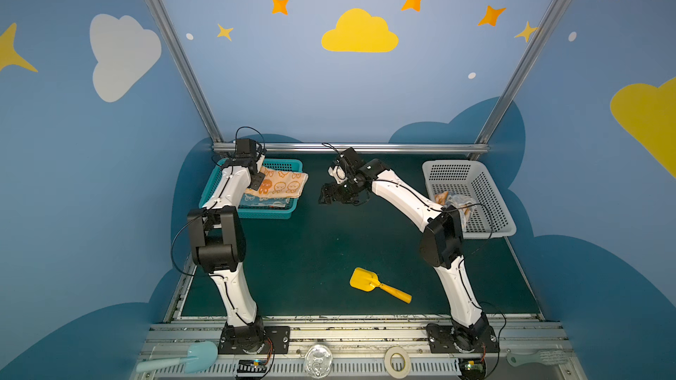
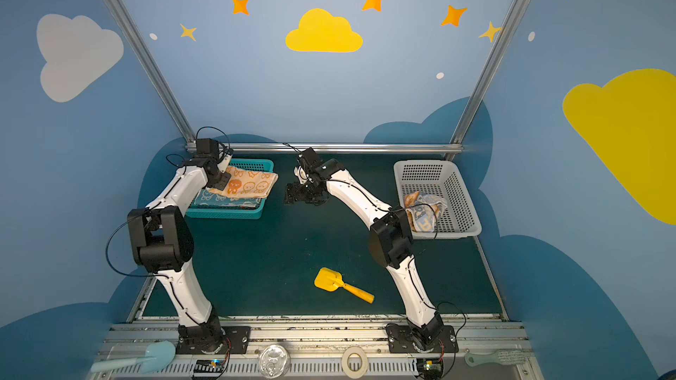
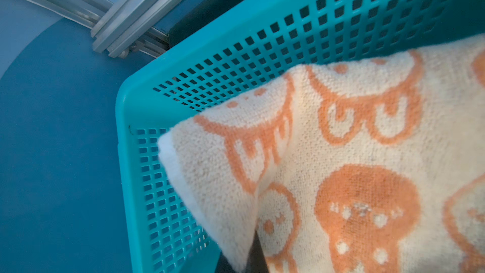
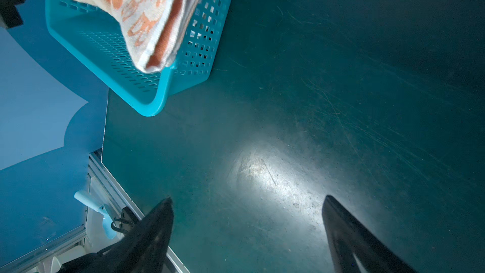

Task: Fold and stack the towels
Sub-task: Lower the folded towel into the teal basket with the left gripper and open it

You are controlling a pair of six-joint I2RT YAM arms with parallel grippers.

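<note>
Next, I let go of the orange-and-cream towel with my left gripper on top of the blue-and-cream towel (image 1: 260, 195) inside the teal basket.
A folded orange-and-cream towel (image 1: 281, 186) (image 2: 252, 186) lies across the teal basket (image 1: 263, 213), with its right end over the basket's rim. My left gripper (image 1: 256, 180) (image 2: 219, 180) is shut on the towel's left edge. In the left wrist view the cloth (image 3: 341, 153) covers nearly all of the gripper (image 3: 252, 258). A blue-and-cream towel (image 1: 256, 199) (image 2: 208, 197) lies flat beneath it in the basket. My right gripper (image 1: 323, 195) (image 4: 248, 199) hangs open and empty over the mat, just right of the teal basket (image 4: 157, 93). Another towel (image 1: 453, 201) (image 2: 424, 210) sits crumpled in the white basket (image 1: 457, 169).
A yellow toy shovel (image 1: 376, 285) lies on the green mat near the front. On the front rail are a light blue spatula (image 1: 190, 358), a can lid (image 1: 318, 360), a tape roll (image 1: 398, 361) and a pale green brush (image 1: 537, 358).
</note>
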